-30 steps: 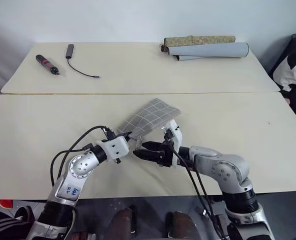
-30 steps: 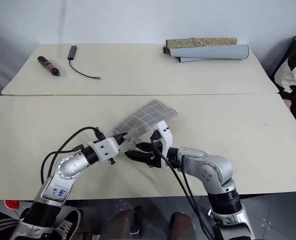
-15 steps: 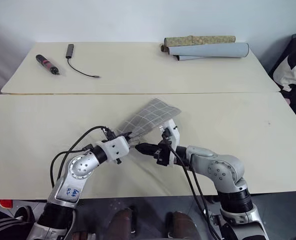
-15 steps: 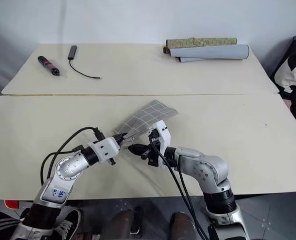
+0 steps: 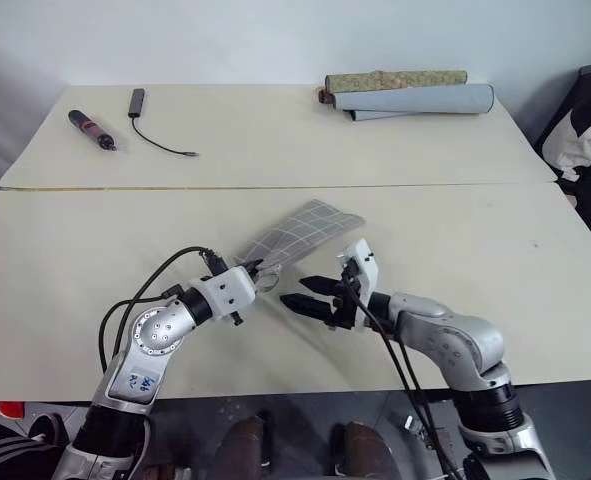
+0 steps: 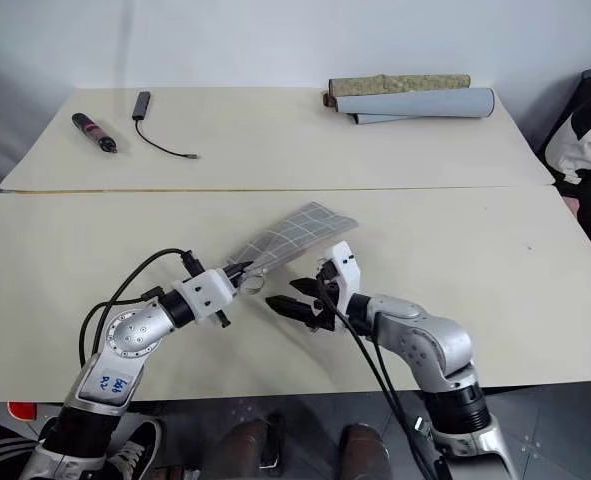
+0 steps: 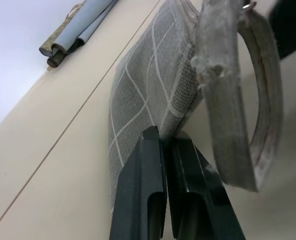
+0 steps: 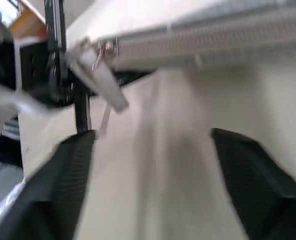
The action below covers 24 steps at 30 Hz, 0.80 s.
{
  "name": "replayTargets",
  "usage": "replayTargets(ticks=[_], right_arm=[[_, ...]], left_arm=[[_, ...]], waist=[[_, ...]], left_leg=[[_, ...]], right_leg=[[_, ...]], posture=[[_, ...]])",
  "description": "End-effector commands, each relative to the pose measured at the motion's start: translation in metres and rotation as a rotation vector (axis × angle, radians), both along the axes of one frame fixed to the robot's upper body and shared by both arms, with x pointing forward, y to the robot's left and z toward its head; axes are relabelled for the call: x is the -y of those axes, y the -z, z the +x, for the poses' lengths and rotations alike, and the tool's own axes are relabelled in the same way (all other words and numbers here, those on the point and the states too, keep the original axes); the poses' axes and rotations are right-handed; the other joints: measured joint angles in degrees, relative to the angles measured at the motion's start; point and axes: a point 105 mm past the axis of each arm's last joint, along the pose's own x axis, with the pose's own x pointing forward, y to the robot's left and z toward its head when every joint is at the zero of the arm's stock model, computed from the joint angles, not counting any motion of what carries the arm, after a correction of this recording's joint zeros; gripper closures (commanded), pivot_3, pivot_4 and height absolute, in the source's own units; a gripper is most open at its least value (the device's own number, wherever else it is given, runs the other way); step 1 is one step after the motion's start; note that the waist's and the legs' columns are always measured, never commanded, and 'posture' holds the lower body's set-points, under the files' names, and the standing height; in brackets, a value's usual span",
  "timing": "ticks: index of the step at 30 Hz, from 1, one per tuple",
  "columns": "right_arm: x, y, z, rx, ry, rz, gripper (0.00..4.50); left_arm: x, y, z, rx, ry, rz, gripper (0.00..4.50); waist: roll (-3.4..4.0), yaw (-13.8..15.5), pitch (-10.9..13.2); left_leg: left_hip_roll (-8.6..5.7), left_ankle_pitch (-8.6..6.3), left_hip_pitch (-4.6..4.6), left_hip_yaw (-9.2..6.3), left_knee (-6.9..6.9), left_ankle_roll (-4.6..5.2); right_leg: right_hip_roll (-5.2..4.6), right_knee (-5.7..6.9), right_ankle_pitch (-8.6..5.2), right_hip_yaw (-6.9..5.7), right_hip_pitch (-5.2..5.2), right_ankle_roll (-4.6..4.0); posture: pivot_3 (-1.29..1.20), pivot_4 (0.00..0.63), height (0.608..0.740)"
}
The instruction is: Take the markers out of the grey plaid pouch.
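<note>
The pouch's zip is closed with its ring pull next to my left gripper, so I need to take the ring pull (image 5: pixel 267 281) with my right gripper and pull it to the zip's far end.
The grey plaid pouch (image 5: pixel 300 232) lies slanted over the middle of the near table. My left gripper (image 5: pixel 251 277) is shut on its near corner. In the left wrist view the fingers (image 7: pixel 153 165) pinch the checked fabric, and the pouch's grey strap loop is beside them. My right gripper (image 5: pixel 301 292) is open just to the right of the loop, with nothing between its fingers. The right wrist view shows the zip edge (image 8: pixel 213 37) and the small ring pull (image 8: pixel 105 48) ahead of the spread fingertips (image 8: pixel 72 175). The markers are hidden.
On the far table lie a dark red-banded pen-like tool (image 5: pixel 93 130) and a black cable (image 5: pixel 160 138) at the left, and rolled mats (image 5: pixel 410 92) at the back right. A seam (image 5: pixel 425 185) divides the two tables. A black-and-white striped fabric (image 5: pixel 587 130) hangs at the right edge.
My right gripper closed at the pouch's strap loop half a second ago, then opened wide and drew back a little to the right. The left gripper kept its hold.
</note>
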Motion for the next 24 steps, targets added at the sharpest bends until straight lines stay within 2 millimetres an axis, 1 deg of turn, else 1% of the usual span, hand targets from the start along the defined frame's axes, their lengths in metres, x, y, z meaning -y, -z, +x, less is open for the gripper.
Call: replayTargets(ticks=[1,5,8,11,12,13,16,23,24], right_arm=[[-0.011,-0.010,-0.004,0.007,-0.029,0.070,0.40],[-0.024,-0.012,-0.006,-0.045,-0.043,0.143,0.40],[-0.033,-0.015,-0.003,-0.055,-0.034,0.179,0.40],[-0.039,-0.014,-0.003,-0.056,-0.043,0.180,0.40],[-0.039,-0.013,-0.003,-0.059,-0.041,0.178,0.76],[-0.039,-0.013,-0.002,-0.061,-0.038,0.185,0.94],[-0.038,-0.012,-0.001,-0.061,-0.030,0.192,2.01],[-0.028,-0.017,0.004,-0.057,-0.011,0.216,4.48],[-0.027,-0.017,0.004,-0.058,-0.010,0.216,4.48]], left_arm=[[0.003,-0.015,-0.003,0.055,0.020,-0.006,4.50],[0.006,-0.015,-0.003,0.054,0.027,-0.008,4.50],[0.008,-0.014,-0.004,0.052,0.031,-0.010,4.50],[0.008,-0.013,-0.004,0.048,0.031,-0.012,4.50],[0.008,-0.013,-0.004,0.047,0.031,-0.013,4.50],[0.009,-0.013,-0.005,0.047,0.032,-0.013,4.50],[0.010,-0.013,-0.005,0.046,0.033,-0.013,4.50],[0.008,-0.010,-0.007,0.041,0.029,-0.009,4.50],[0.008,-0.009,-0.007,0.041,0.029,-0.009,4.50]], waist=[[0.00,0.0,0.0],[0.00,0.0,0.0],[0.00,0.0,0.0],[0.00,-0.1,0.0],[0.00,0.0,0.0],[0.00,0.0,0.0],[0.00,-0.1,0.0],[0.00,-0.1,0.0],[0.00,0.0,0.0]], left_leg=[[0.00,0.00,0.00,0.00,0.00,0.01],[0.00,0.00,0.00,-0.01,0.00,0.00],[0.00,-0.01,0.00,-0.01,0.00,0.00],[0.00,-0.01,0.00,-0.01,0.00,-0.01],[0.00,-0.01,0.00,-0.01,0.00,-0.01],[0.00,-0.01,0.00,-0.01,-0.01,-0.01],[0.00,-0.02,0.00,0.00,-0.01,-0.01],[0.00,-0.03,0.00,0.00,-0.02,-0.03],[0.00,-0.04,0.00,0.00,-0.02,-0.04]], right_leg=[[0.00,0.01,0.00,-0.01,0.01,0.00],[0.01,0.03,0.00,0.00,0.01,0.00],[0.01,0.05,0.00,0.00,0.00,0.00],[0.02,0.07,0.00,0.01,-0.02,0.00],[0.02,0.08,0.00,0.01,-0.02,0.00],[0.02,0.07,0.00,0.01,-0.02,0.00],[0.02,0.06,0.00,0.02,-0.02,0.00],[0.02,0.05,0.00,0.03,-0.03,0.00],[0.02,0.04,0.00,0.03,-0.04,0.00]], posture=[[0.00,0.150,0.740],[0.00,0.150,0.740],[0.00,0.150,0.740],[0.00,0.150,0.740],[0.00,0.150,0.740],[0.00,0.150,0.740],[0.00,0.150,0.740],[0.00,0.150,0.740],[0.00,0.150,0.740]])
